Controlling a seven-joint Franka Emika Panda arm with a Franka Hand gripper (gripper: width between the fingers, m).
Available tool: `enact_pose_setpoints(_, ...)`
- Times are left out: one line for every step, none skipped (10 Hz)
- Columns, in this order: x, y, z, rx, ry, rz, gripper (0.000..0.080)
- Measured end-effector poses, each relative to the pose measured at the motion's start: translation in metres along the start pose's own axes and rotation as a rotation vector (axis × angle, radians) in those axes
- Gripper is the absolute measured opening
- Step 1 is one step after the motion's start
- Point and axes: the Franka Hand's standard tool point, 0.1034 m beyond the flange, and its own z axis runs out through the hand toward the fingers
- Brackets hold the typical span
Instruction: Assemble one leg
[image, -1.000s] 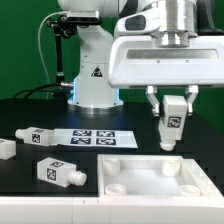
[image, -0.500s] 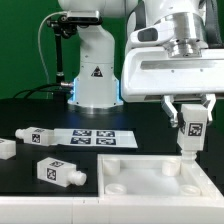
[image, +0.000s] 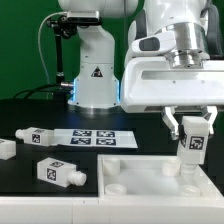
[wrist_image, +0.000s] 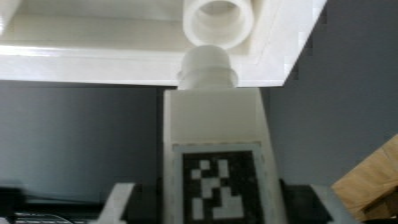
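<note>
The robot's gripper will release the white leg standing upright in the white panel's round corner socket (image: 189, 188) (wrist_image: 217, 22) farthest from the robot's base.
My gripper (image: 192, 124) is shut on a white leg (image: 193, 146) with a black-and-white tag, held upright over the far right corner of the wide white square panel (image: 130, 180). In the wrist view the leg (wrist_image: 215, 150) fills the middle between my two fingers, and its narrow tip lies just short of a round corner socket (wrist_image: 221, 18) in the panel (wrist_image: 89, 60). Two more legs lie on the table at the exterior view's left, one near the front (image: 58, 172) and one further back (image: 38, 136).
The marker board (image: 95, 139) lies flat on the dark table in front of the robot's white base (image: 95, 80). Another white part (image: 6, 148) shows at the exterior view's left edge. A tan surface (wrist_image: 365, 190) shows at the wrist view's edge.
My gripper has carried the leg toward the exterior view's right and slightly down.
</note>
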Motion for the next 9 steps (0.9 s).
enact_pose_setpoints(-0.003, -0.004, 0.004, 0.003, -0.005, -0.003, 0.0284)
enact_pose_setpoints(-0.007, -0.007, 0.008, 0.004, -0.009, -0.006, 0.0284)
enact_pose_setpoints(-0.011, -0.007, 0.012, 0.002, -0.013, -0.011, 0.0284)
enact_pose_setpoints(-0.015, -0.005, 0.014, 0.000, -0.019, -0.014, 0.0284)
enact_pose_setpoints(-0.016, -0.005, 0.015, -0.001, -0.019, -0.016, 0.0284)
enact_pose_setpoints(-0.015, -0.003, 0.015, -0.002, -0.016, -0.020, 0.0284)
enact_pose_setpoints(-0.015, -0.005, 0.016, -0.002, -0.008, -0.021, 0.0284)
enact_pose_setpoints(-0.019, -0.007, 0.018, -0.001, -0.015, -0.019, 0.0284)
enact_pose_setpoints(-0.022, -0.007, 0.021, -0.002, -0.020, -0.020, 0.0284)
